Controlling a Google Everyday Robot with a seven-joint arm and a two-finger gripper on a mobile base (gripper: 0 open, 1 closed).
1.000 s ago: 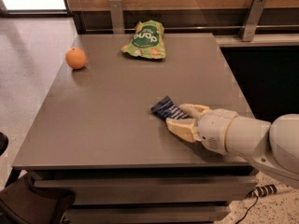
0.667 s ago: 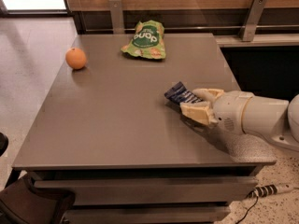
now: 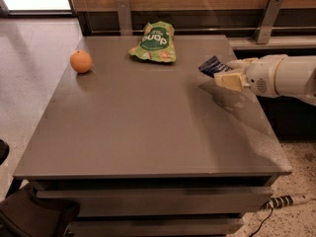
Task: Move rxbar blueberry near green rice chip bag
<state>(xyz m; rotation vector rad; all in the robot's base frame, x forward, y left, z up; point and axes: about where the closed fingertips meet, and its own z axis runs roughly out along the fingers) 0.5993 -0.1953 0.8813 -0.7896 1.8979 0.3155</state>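
My gripper is going to let go of the rxbar blueberry beside the green rice chip bag [image 3: 195,42], near the far edge of the grey table.
The rxbar blueberry [image 3: 213,65], a dark navy wrapper, is held in my gripper [image 3: 228,72] above the right side of the grey table [image 3: 138,132]. The gripper's cream fingers [image 3: 226,80] are shut on the bar, and the white arm reaches in from the right edge. The green rice chip bag [image 3: 154,42] lies at the table's far middle, to the left of the bar and a little farther back, about a bag's width away.
A round orange fruit [image 3: 80,61] sits at the far left of the table. A wooden wall panel with metal brackets [image 3: 266,19] runs behind the table. A power strip [image 3: 286,200] lies on the floor at the lower right.
My gripper has lifted the bar off the table and carried it up and toward the far right, closer to the green bag.
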